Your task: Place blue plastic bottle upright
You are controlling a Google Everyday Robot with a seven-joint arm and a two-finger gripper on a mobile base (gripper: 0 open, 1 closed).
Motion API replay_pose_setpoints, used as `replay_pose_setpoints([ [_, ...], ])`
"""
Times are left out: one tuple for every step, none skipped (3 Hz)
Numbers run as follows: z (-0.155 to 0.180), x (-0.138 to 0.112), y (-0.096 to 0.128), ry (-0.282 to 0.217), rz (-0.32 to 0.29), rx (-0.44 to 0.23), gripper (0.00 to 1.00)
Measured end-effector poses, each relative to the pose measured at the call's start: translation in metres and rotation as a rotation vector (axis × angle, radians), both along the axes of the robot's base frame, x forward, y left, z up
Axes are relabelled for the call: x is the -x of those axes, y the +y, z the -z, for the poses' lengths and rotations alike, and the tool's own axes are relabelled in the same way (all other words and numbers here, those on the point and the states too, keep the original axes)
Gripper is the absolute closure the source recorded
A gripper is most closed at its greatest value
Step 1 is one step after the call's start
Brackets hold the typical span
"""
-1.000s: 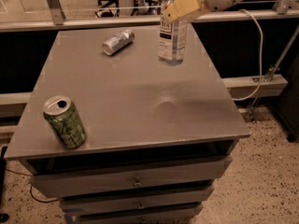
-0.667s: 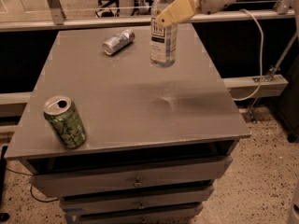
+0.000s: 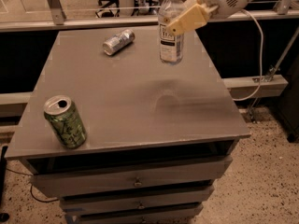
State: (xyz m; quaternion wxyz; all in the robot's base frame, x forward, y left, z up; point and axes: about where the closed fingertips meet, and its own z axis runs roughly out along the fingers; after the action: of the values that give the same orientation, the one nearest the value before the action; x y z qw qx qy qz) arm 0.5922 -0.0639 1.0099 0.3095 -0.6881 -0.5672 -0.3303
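Note:
Next, my gripper lets go of the plastic bottle on the table (image 3: 192, 85) close to the edge facing the white cable.
The plastic bottle (image 3: 170, 45), clear with a white cap and a pale label, is held upright in the air over the right side of the grey table top (image 3: 140, 101), its base well above the surface. My gripper (image 3: 174, 28) reaches in from the upper right. Its cream-coloured fingers (image 3: 189, 17) are closed around the bottle's upper body, just below the shoulder.
A small silver can (image 3: 118, 42) lies on its side at the far middle of the table. A green patterned drink can (image 3: 65, 122) stands upright at the near left corner. Drawers (image 3: 135, 181) sit below the table top. A white cable (image 3: 254, 55) hangs at the right.
The gripper carried the bottle a little to the left, then back to the right. The bottle now stands straighter. The cans have not moved.

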Motion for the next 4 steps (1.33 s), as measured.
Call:
replay_pose_setpoints([
  [0.014, 0.002, -0.018, -0.039, -0.004, -0.040, 1.00],
  [0.023, -0.001, -0.045, -0.033, 0.037, -0.089, 1.00],
  [0.028, -0.005, -0.062, -0.004, 0.090, -0.092, 1.00],
  [0.039, -0.008, -0.072, 0.029, 0.122, -0.073, 1.00],
])
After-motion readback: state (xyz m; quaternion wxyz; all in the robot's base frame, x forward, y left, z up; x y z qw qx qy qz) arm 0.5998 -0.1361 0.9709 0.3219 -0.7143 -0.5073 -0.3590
